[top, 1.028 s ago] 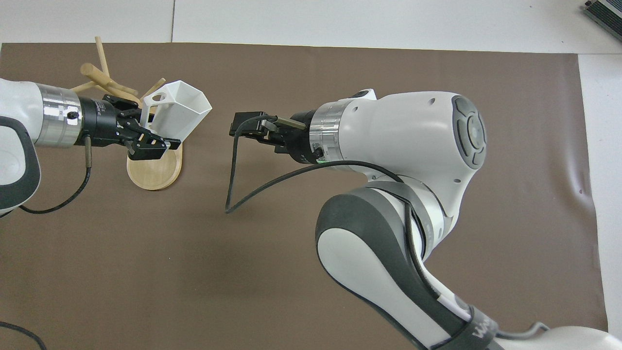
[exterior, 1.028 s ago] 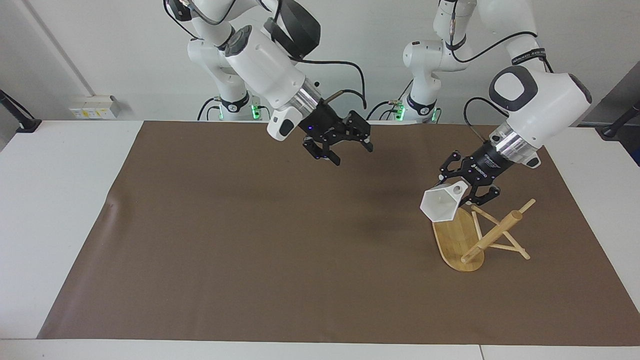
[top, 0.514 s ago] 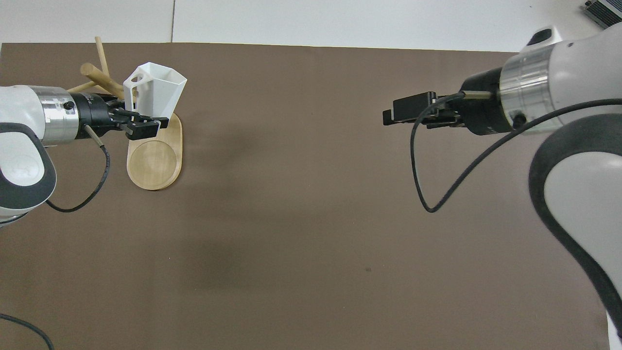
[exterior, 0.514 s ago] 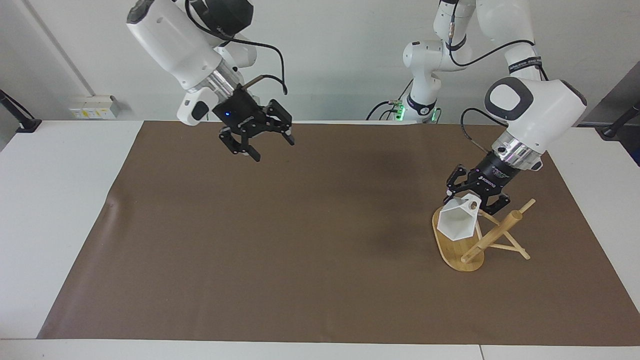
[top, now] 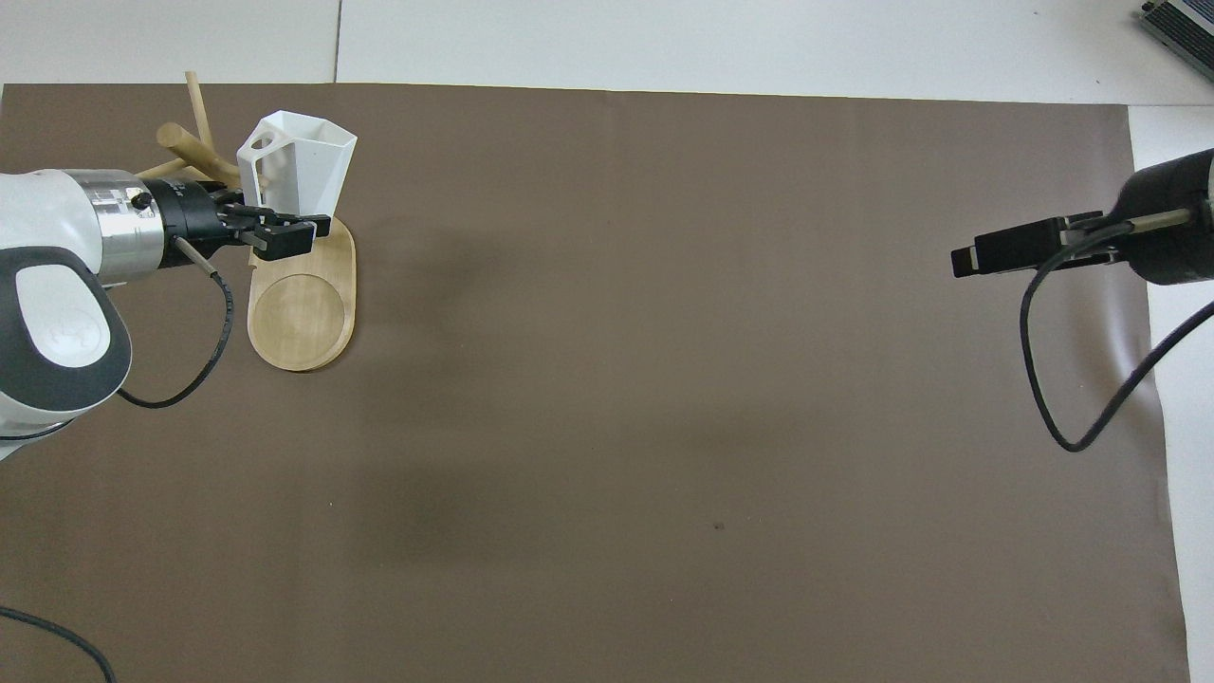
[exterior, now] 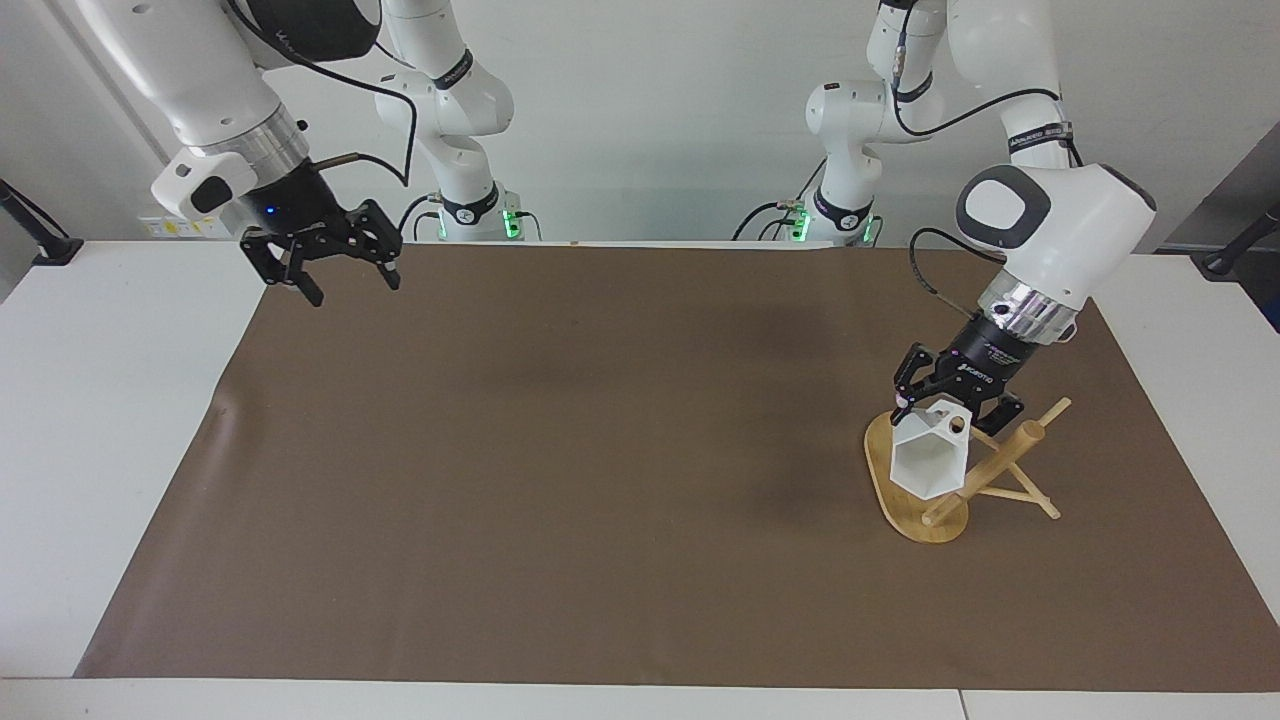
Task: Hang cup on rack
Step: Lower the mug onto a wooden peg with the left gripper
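My left gripper is to let go of the white cup, now hanging over the oval base, on the bamboo rack's peg reaching over the oval base (top: 271, 193).
The white faceted cup (exterior: 928, 462) hangs in the air over the oval base of the bamboo rack (exterior: 915, 505), close beside the leaning post and its pegs. Its mouth points toward the table's front edge, and its handle hole faces the pegs. My left gripper (exterior: 950, 403) is shut on the cup's wall next to the handle. In the overhead view the left gripper's fingers sit between the cup (top: 302, 175) (top: 275, 232) and the round end of the rack's base (top: 303, 308). I cannot tell whether the cup touches a peg. My right gripper (exterior: 352, 285) waits open and empty above the mat's corner at the right arm's end.
A brown mat (exterior: 600, 480) covers most of the white table. The right gripper (top: 977, 256) and its looping black cable (top: 1043, 379) hang over the mat's edge at the right arm's end. Nothing else lies on the mat.
The right arm has swung from above the mat's middle out to its own end of the table. The left gripper has lowered and turned the cup closer to the rack's pegs.
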Motion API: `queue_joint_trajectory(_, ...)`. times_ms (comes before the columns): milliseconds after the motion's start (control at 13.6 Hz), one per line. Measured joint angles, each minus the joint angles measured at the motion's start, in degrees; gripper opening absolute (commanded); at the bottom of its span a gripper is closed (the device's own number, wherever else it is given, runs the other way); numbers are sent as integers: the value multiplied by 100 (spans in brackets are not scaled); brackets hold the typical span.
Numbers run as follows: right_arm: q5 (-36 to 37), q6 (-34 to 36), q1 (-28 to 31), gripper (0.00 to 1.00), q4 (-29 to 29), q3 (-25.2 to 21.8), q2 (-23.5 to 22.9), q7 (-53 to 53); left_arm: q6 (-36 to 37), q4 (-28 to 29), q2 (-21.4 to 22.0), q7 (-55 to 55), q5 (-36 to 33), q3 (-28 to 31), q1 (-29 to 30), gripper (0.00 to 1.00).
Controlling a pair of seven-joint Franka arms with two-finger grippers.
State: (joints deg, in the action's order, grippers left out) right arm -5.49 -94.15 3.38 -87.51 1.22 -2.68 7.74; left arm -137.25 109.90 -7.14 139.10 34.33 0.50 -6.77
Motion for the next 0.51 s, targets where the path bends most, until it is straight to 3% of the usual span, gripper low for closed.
queue_joint_trajectory(147,366,-1,-3,100,-50,-150,2,0,-32,11,-19,63,0,7,2,0)
queue_joint_trajectory(514,444,-28,-1,100,-75,-592,25,0,-246,159,-38,407,0,46,37,0)
